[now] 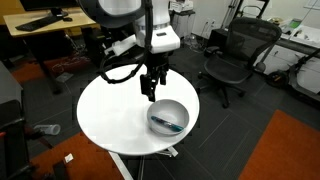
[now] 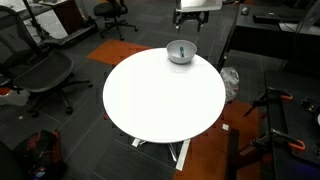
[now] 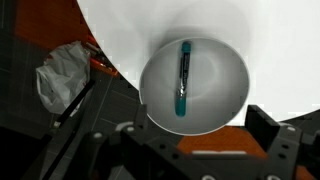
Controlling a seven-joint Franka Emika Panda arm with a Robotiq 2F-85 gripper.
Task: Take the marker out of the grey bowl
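Note:
My gripper needs to move down into the grey bowl next. It should then close on the marker's body (image 1: 169, 125) (image 3: 183, 88), just past its middle toward the edge of the table.
The grey bowl (image 1: 180, 108) stands near the edge of the round white table (image 1: 115, 115); it also shows in an exterior view (image 2: 176, 57). The dark, teal-tinted marker (image 3: 183, 77) lies inside the bowl (image 3: 220, 95), and shows as a thin stick in an exterior view (image 1: 167, 124). My gripper (image 1: 150, 88) hangs above the table just beside and above the bowl, apart from it. In the wrist view its two fingers (image 3: 197, 135) stand wide apart below the bowl, open and empty.
Black office chairs (image 1: 235, 55) (image 2: 40, 75) stand around the table. A crumpled plastic bag (image 3: 62, 75) lies on the floor beside the table edge. Orange carpet (image 1: 290, 150) and desks (image 1: 45, 25) lie beyond.

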